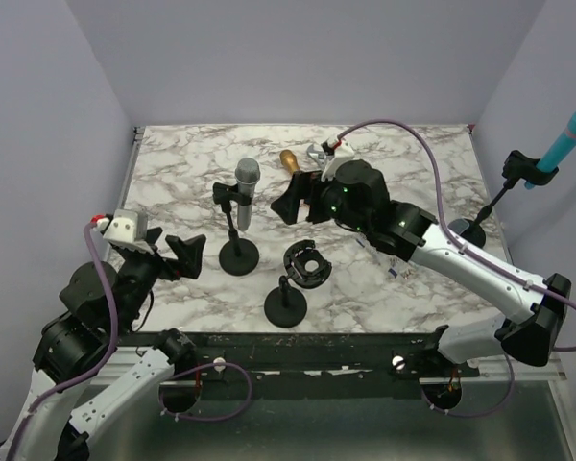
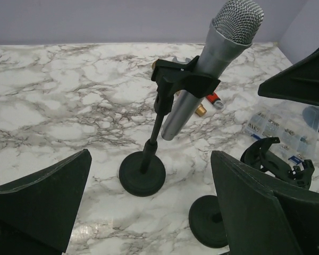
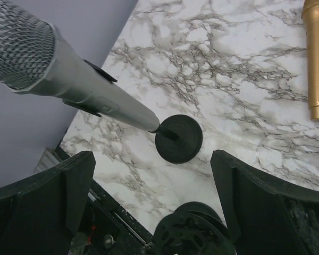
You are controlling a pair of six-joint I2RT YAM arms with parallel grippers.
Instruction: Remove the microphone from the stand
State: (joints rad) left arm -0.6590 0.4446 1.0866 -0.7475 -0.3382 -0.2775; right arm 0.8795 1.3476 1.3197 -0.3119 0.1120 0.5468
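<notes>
My right gripper should grab the silver microphone at the top of its body (image 1: 247,185) (image 3: 69,77), just under the mesh head and above the clip of the stand.
A silver microphone (image 1: 247,192) with a mesh head sits tilted in the clip of a black stand (image 1: 238,257) on the marble table. My left gripper (image 1: 190,255) is open to the left of the stand's base, apart from it. In the left wrist view the microphone (image 2: 202,69) and stand (image 2: 142,173) are ahead of the open gripper (image 2: 149,212). My right gripper (image 1: 296,199) is open to the right of the microphone, not touching it. In the right wrist view the microphone (image 3: 80,79) and stand base (image 3: 178,139) lie beyond the open gripper (image 3: 149,207).
A gold microphone (image 1: 290,160) lies behind the right gripper. A second short black stand (image 1: 285,305) and a black ring-shaped mount (image 1: 307,264) sit near the front. A clear plastic box of small parts (image 2: 279,127) lies to the right. A teal microphone (image 1: 566,144) is on a stand at the right edge.
</notes>
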